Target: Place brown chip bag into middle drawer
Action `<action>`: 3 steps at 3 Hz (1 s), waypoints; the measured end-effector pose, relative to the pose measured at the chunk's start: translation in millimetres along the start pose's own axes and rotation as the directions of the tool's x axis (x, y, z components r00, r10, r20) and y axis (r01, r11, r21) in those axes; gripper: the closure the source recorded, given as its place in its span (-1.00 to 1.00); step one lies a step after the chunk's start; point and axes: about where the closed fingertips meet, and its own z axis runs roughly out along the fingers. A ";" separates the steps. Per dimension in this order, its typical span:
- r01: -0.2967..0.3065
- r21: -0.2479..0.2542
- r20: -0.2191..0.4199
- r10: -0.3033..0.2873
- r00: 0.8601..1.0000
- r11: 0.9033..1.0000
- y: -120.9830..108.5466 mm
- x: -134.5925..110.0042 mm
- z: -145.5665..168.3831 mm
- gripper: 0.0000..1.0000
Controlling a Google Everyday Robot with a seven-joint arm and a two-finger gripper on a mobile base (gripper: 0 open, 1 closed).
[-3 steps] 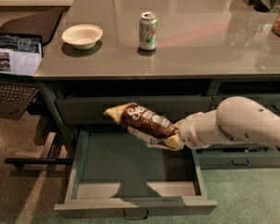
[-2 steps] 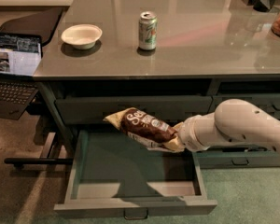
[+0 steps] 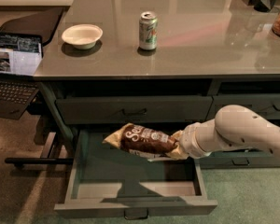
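Note:
Next, my gripper releases the brown chip bag on the bottom of the middle drawer. It will do so beside the drawer's side [image 3: 113, 170] nearest the laptop.
The brown chip bag [image 3: 142, 140] hangs in the air over the open middle drawer [image 3: 93, 207], lying almost level with its tan left end pointing left. My gripper [image 3: 176, 148] comes in from the right on a white arm and is shut on the bag's right end, which hides most of the fingers. The drawer is pulled out below the desk, and its dark floor shows under the bag. The bag sits above the drawer's back half and is not touching the floor.
A green-silver soda can [image 3: 148, 30] and a white bowl [image 3: 82, 35] stand on the desk top. The closed top drawer [image 3: 130, 110] is just above the bag. An open laptop [image 3: 14, 64] sits at the left. Closed drawers lie to the right.
The bag and my gripper have moved down and a little toward the drawer's front. The bag's left end has dropped, so it lies flatter over the open drawer.

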 end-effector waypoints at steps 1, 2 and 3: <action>0.002 0.000 -0.001 -0.002 1.000 1.000 0.3 -0.4 0.0 1.00; 0.040 0.003 -0.058 -0.040 0.998 0.999 7.7 -6.8 26.4 1.00; 0.055 -0.003 -0.120 -0.055 0.991 0.998 10.6 -6.0 81.2 1.00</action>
